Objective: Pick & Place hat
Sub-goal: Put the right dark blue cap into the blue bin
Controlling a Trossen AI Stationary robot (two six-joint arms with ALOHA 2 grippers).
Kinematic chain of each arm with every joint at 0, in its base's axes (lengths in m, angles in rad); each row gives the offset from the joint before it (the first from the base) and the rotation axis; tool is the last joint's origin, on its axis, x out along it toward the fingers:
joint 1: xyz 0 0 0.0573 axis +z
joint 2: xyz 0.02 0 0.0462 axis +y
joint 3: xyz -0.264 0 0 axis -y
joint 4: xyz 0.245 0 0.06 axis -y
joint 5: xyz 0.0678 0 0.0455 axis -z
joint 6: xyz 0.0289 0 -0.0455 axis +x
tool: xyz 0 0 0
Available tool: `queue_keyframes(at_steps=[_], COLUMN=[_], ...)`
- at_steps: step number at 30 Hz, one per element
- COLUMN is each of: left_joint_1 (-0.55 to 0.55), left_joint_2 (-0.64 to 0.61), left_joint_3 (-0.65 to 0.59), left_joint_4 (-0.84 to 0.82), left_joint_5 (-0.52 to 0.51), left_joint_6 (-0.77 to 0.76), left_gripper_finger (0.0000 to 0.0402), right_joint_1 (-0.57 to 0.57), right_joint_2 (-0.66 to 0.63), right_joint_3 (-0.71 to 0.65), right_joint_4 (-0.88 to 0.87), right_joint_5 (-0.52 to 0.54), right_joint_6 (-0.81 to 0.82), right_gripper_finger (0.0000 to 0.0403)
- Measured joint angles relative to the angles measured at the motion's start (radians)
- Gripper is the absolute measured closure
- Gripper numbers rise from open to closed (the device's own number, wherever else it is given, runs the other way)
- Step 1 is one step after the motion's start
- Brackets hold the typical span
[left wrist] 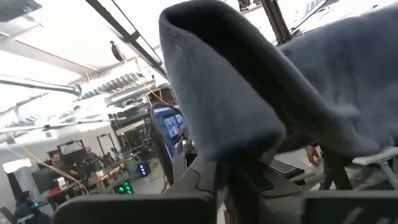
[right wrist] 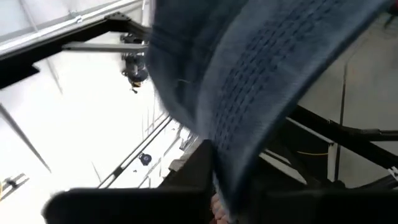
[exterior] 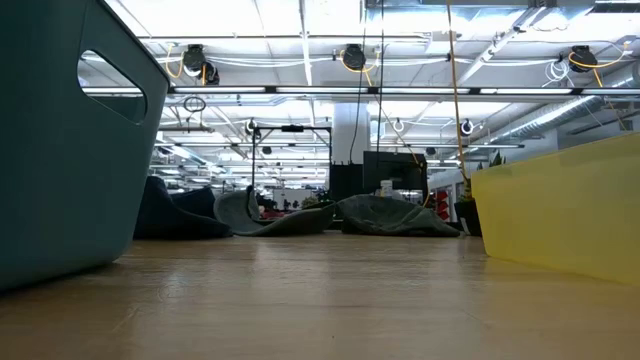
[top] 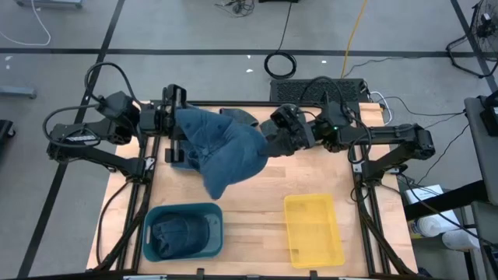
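Note:
The hat sags from a folded edge, so the left gripper should open, back off and take the hat's open rim point(left wrist: 264, 48) while the right gripper holds the hat's brim.
A blue denim hat point(top: 226, 148) is held up above the far middle of the table, between my two arms. My left gripper point(top: 176, 118) is shut on the hat's left edge. My right gripper point(top: 271, 144) is shut on its right edge. In the left wrist view the hat point(left wrist: 236, 87) fills the upper middle and right of the picture. The right wrist view shows its stitched brim point(right wrist: 267, 74). The low view shows neither gripper nor this hat. My left gripper holds the hat by a fold of its left edge point(left wrist: 217, 146), pinched between the two fingers, coming level from the table's left. The hat is lifted clear and sags toward the table. My right gripper pinches the stitched brim at the hat's right edge point(right wrist: 227, 168), coming from the table's right. The hat hangs slack between the two holds.
A teal bin point(top: 212, 211) point(exterior: 60, 150) with one dark blue hat inside stands at the near left, a yellow bin point(top: 313, 229) point(exterior: 570, 205) at the near right. More hats point(exterior: 385, 215) point(top: 243, 117) lie along the far edge. Bare wood lies between the bins.

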Motion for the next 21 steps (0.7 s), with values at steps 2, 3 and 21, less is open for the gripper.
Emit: queue_keyframes(at_steps=[2, 3, 21], left_joint_1=[0.0, 0.0, 0.0], left_joint_2=[0.001, 0.001, -0.027], left_joint_3=[0.0, 0.0, 0.0], left_joint_4=[-0.003, -0.004, -0.032], left_joint_5=[0.0, 0.0, -0.045], left_joint_6=[-0.037, -0.058, -0.527], left_gripper_finger=[0.0381, 0.0381, 0.0272], right_joint_1=[0.001, 0.001, -0.042], right_joint_2=[0.0, 0.0, -0.024], right_joint_3=[0.0, 0.0, 0.0], right_joint_4=[0.006, 0.008, 0.129], right_joint_5=[-0.001, -0.001, -0.031], right_joint_6=[-0.023, -0.028, -0.063], right_gripper_finger=[0.0394, 0.0394, 0.0402])
